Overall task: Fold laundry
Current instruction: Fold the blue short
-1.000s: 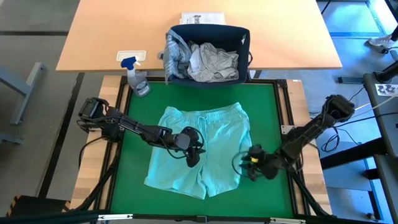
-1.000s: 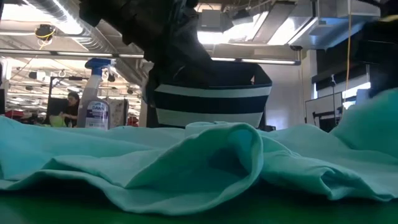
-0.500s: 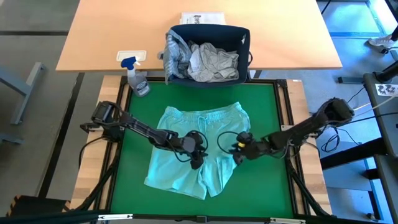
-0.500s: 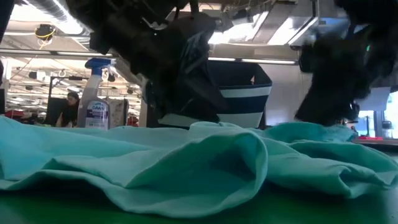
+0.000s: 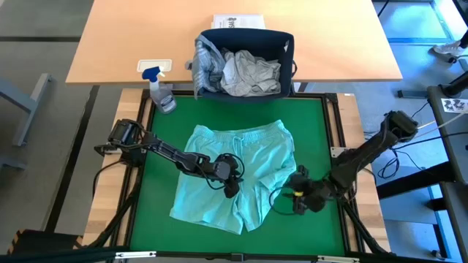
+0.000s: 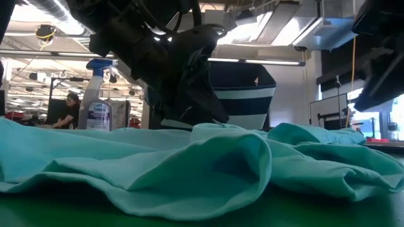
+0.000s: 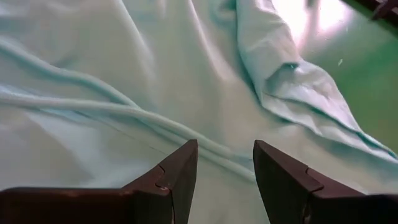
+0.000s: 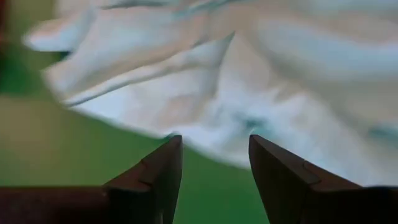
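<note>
The leg of the shorts by the robot's right gripper lies bunched inward, so the right gripper should pinch the leg's crumpled edge (image 8: 208,138) and pull it out flat before folding.
The mint-teal garment, a pair of shorts (image 5: 197,191), lies spread on the green mat, waistband toward the far edge. Its right leg is bunched inward in folds (image 6: 252,157). My left gripper (image 5: 232,187) is open low over the middle of the shorts (image 7: 155,74). My right gripper (image 5: 292,199) is open beside the right leg, over bare mat, with the crumpled edge of the shorts (image 8: 249,81) just ahead of its fingers. A white t-shirt (image 5: 252,73) and a grey-blue striped shirt (image 5: 205,66) sit in the basket. My left gripper (image 7: 224,168) points down at the middle of the shorts with its fingers apart. I cannot tell whether the fingertips touch the cloth.
The navy-and-white striped basket (image 5: 287,45) stands just past the mat's far edge. A spray bottle (image 5: 162,93) is at the far left corner, and paper (image 5: 238,20) lies behind the basket. Bare green mat (image 5: 314,131) shows right and left of the shorts. A person (image 6: 66,110) is in the room beyond.
My right gripper swung from the near right toward the middle of the mat, and the shorts' right leg came inward with it. It then went back toward the near right edge. The right leg now lies bunched inward, while the rest of the shorts stayed put.
</note>
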